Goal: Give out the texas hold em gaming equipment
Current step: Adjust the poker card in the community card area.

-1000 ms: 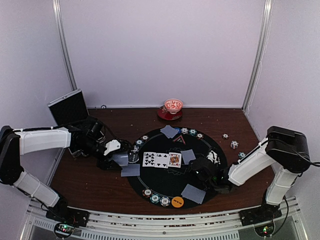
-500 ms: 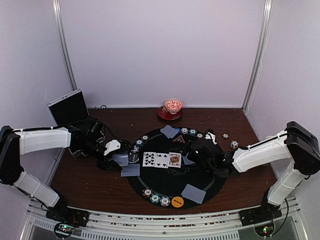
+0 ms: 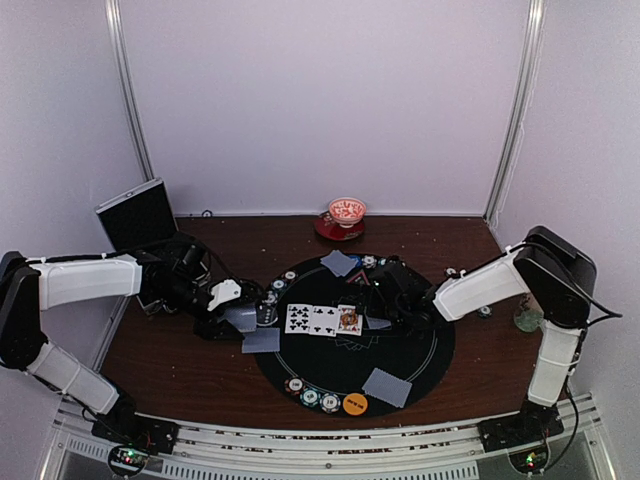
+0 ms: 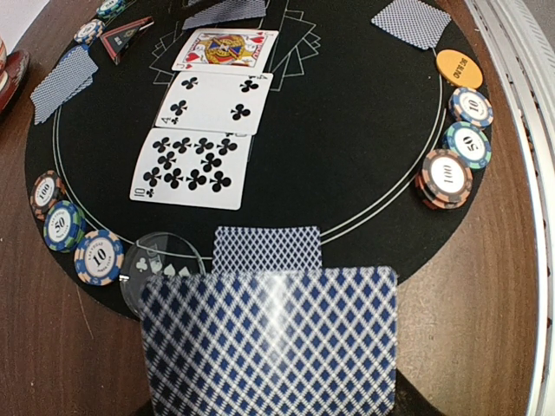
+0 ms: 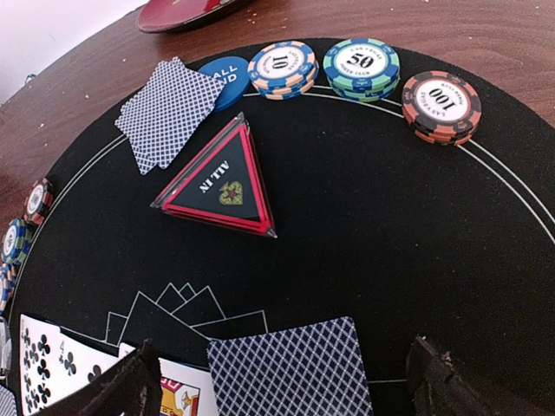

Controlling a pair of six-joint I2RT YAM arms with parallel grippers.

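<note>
The stack of playing cards is in my left gripper, and next my right gripper needs to go to it and close on the stack's loose end [image 3: 252,320].
My left gripper [image 3: 232,318] sits at the mat's left edge, shut on a stack of grey-blue-backed playing cards [image 4: 269,338] that hides its fingers. Another face-down card [image 4: 267,250] lies just beyond it. A ten of clubs [image 4: 192,169], a four of clubs [image 4: 215,102] and a jack of hearts [image 4: 225,49] lie face up in a row [image 3: 323,319]. My right gripper [image 5: 282,377] is open low over the mat's middle, its fingers [image 5: 130,381] on either side of a face-down card [image 5: 295,368] without touching it. Poker chips [image 5: 361,62] and a blue disc [image 5: 221,74] line the far rim.
A red-edged triangular all-in marker [image 5: 221,186] lies ahead of the right gripper. The black mat [image 3: 430,350] carries chips [image 3: 310,395], an orange disc [image 3: 354,404] and a face-down card [image 3: 387,386] at its near edge. A red-and-white bowl [image 3: 346,212] stands behind; loose chips [image 3: 468,289] lie to the right.
My right arm has swung from the mat's near right side toward its far middle, and its jaws have opened wide. The left arm and its cards have stayed put.
</note>
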